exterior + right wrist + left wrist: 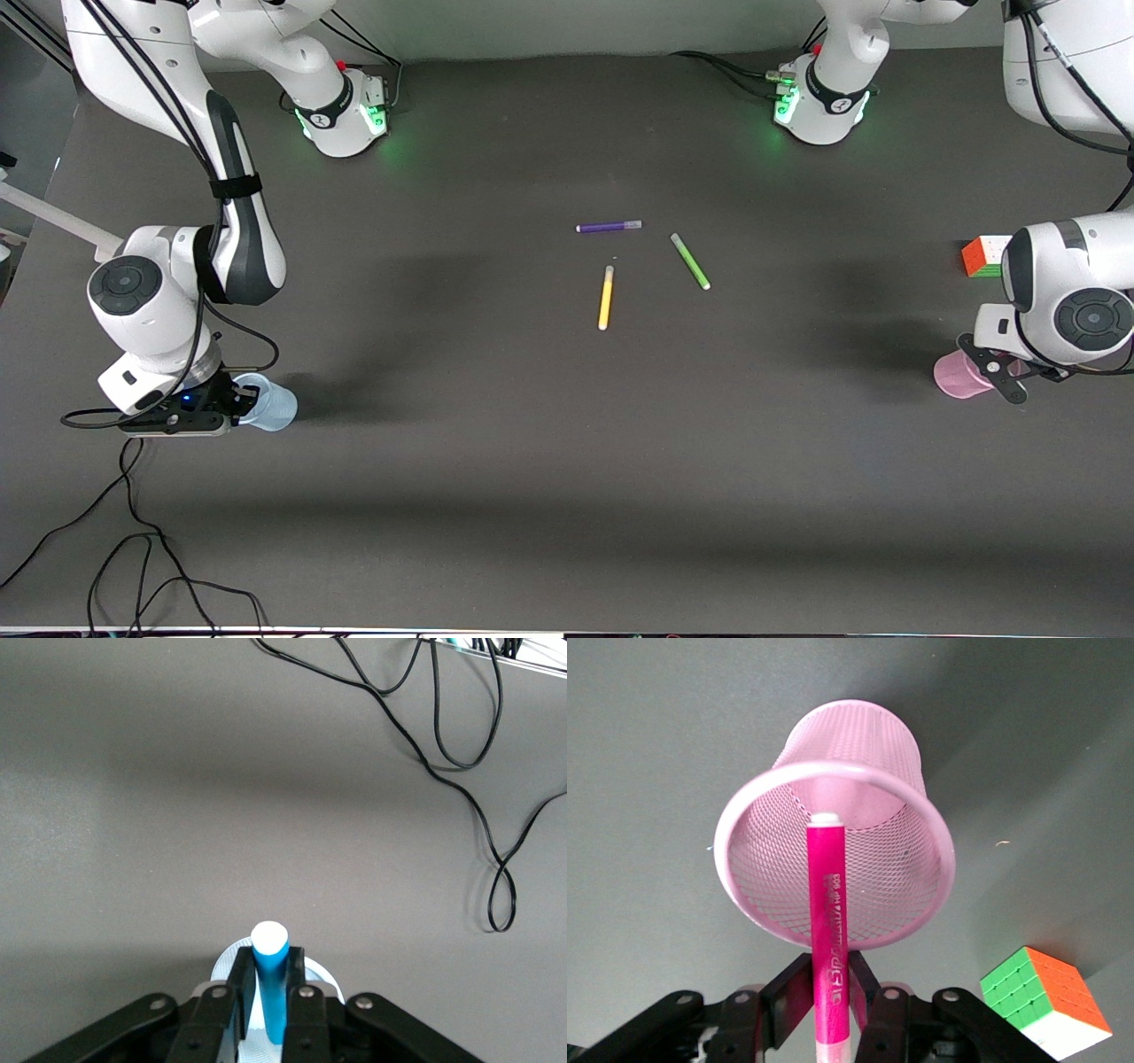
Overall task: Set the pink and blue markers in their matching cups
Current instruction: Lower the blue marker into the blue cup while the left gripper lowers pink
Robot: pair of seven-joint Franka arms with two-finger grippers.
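I should release the pink marker from my left gripper inside the pink mesh cup (pixel 980 377) (pixel 840 828) near the colour cube.
My left gripper (pixel 830 973) is shut on the pink marker (pixel 828 895). It holds the marker upright, white end down in the mouth of the pink mesh cup (pixel 868 735). In the front view this gripper (pixel 999 372) is over the pink cup (pixel 957 376) at the left arm's end of the table. My right gripper (pixel 268 974) is shut on the blue marker (pixel 270 988). It holds the marker upright over the pale blue cup (pixel 321 976). In the front view this gripper (pixel 221 406) is over the blue cup (pixel 273 406) at the right arm's end.
A purple pen (pixel 609 227), a green pen (pixel 690 261) and a yellow pen (pixel 606 298) lie mid-table. A colour cube (pixel 983 256) stands beside the pink cup, farther from the front camera, and shows in the left wrist view (pixel 1045 1001). Black cables (pixel 133 549) trail near the blue cup.
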